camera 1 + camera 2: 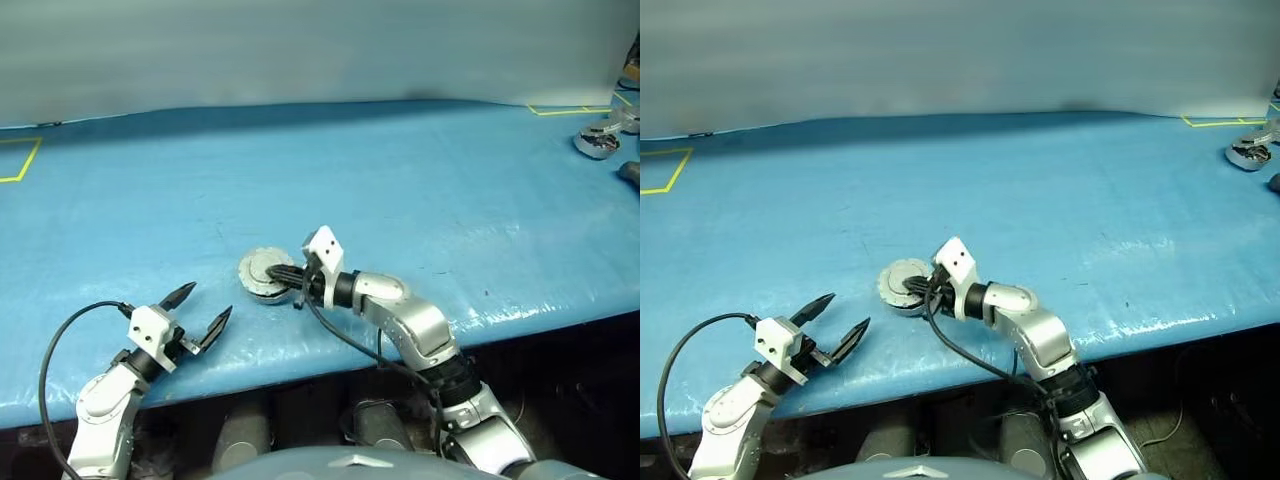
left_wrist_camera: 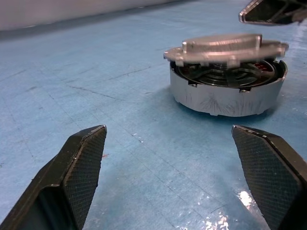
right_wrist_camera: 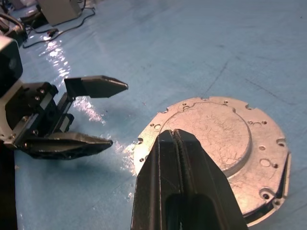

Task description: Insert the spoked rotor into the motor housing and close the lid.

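The lid sits off-centre on the motor housing, gapped under its rim; next I open my right gripper and grip the lid's raised middle [image 1: 261, 263].
The motor housing [image 2: 224, 97], a short silver puck, stands on the blue table near its front edge. The lid [image 3: 218, 132], a flat grey disc with a raised middle, lies on top of it, slightly off-centre and lifted, so a gap shows under it. Through that gap I see curved black parts inside the housing. My right gripper [image 3: 175, 134] is shut, empty, with its tips over the lid; contact cannot be told. Apart from the housing and nearer the table's front edge, my left gripper [image 1: 209, 300] stands open, its fingers [image 2: 86, 160] pointing at the housing.
A silver part [image 1: 598, 140] lies at the table's far right, beside yellow tape marks [image 1: 560, 110]. More yellow tape [image 1: 22, 160] marks the far left. The table's front edge [image 1: 300, 375] runs just below both grippers. A black cable [image 1: 55, 350] loops from the left wrist.
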Motion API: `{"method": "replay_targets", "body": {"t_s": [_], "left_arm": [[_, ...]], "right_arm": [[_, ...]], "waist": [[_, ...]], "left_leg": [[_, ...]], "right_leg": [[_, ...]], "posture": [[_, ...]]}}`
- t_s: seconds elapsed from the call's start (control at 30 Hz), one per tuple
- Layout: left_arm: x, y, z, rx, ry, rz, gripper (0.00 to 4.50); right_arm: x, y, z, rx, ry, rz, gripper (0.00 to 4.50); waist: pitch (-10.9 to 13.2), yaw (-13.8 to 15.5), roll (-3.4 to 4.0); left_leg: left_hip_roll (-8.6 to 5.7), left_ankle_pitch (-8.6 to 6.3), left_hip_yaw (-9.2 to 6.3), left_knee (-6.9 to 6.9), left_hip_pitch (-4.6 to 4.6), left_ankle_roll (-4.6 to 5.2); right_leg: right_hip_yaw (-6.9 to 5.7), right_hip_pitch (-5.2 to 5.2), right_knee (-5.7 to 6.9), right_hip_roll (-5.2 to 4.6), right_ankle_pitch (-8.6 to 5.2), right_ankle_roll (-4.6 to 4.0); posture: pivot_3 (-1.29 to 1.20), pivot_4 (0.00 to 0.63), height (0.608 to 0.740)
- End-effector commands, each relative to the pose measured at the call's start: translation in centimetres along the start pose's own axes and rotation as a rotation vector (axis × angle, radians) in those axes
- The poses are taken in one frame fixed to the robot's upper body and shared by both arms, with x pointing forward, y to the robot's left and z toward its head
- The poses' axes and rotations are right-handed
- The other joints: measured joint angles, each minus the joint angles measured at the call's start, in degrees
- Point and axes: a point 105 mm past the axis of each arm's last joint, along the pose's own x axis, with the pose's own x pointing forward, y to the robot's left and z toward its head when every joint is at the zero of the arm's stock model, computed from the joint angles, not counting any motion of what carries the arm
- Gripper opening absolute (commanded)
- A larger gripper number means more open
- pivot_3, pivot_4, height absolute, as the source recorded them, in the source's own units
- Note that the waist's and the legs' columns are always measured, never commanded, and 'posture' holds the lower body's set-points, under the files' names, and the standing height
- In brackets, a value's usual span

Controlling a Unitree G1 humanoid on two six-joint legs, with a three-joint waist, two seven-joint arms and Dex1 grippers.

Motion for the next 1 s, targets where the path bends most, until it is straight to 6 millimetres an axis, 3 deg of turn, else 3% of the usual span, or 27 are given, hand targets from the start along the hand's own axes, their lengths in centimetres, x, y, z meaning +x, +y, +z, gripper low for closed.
{"method": "replay_targets", "body": {"t_s": [0.03,0.23,0.3,0.4,0.5,0.8,1.0], "left_arm": [[-0.2,0.2,0.5,0.001,-0.017,-0.002,4.45],[0.3,-0.6,0.4,-0.013,-0.015,-0.038,4.45],[0.6,-0.9,0.4,-0.017,-0.019,-0.048,4.45],[0.8,-1.2,0.3,-0.022,-0.022,-0.058,4.45],[1.0,-1.6,0.3,-0.03,-0.025,-0.068,4.45],[1.5,-2.0,0.4,-0.034,-0.04,-0.084,4.45],[1.7,-2.6,0.3,-0.043,-0.037,-0.104,4.45]], "right_arm": [[0.5,0.0,-0.5,-0.02,-0.013,-0.039,0.05],[0.9,-1.5,-2.0,-0.063,-0.015,-0.146,0.05],[0.7,-1.3,-0.9,-0.021,-0.079,-0.121,0.05],[0.4,-0.9,1.1,-0.036,-0.156,-0.093,0.62],[0.5,-0.5,2.5,-0.054,-0.199,-0.067,1.59],[1.6,-0.6,1.7,-0.074,-0.149,-0.063,4.47],[2.4,-1.6,0.4,-0.157,-0.081,-0.113,4.47]], "waist": [[0.0,0.05,0.0],[-0.02,0.05,-0.04],[-0.03,0.09,-0.04],[-0.03,0.21,-0.05],[-0.03,0.2,-0.05],[-0.02,0.15,-0.04],[-0.02,0.12,-0.04]], "left_leg": [[0.0,0.0,-0.02,0.01,0.07,0.0],[0.02,0.0,-0.04,0.02,0.17,-0.01],[0.02,0.0,-0.04,0.03,0.18,-0.01],[0.03,0.0,-0.05,0.04,0.17,-0.01],[0.03,0.0,-0.05,0.03,0.11,-0.01],[0.01,0.0,-0.05,0.02,0.08,-0.01],[0.0,0.0,-0.04,0.02,0.08,-0.01]], "right_leg": [[-0.03,-0.04,-0.01,0.0,0.0,0.0],[-0.06,0.01,-0.02,0.0,-0.01,0.0],[-0.05,0.03,-0.02,0.0,0.0,0.01],[-0.05,0.02,-0.02,0.0,0.0,0.0],[-0.05,-0.03,-0.01,0.0,0.0,0.0],[-0.05,-0.01,-0.01,0.01,0.0,0.0],[-0.05,-0.01,-0.01,0.01,0.0,0.0]], "posture": [[0.0,0.15,0.74],[0.0,0.15,0.74],[0.0,0.15,0.74],[0.0,0.15,0.74],[0.0,0.15,0.74],[0.0,0.15,0.74],[0.0,0.15,0.74]]}}
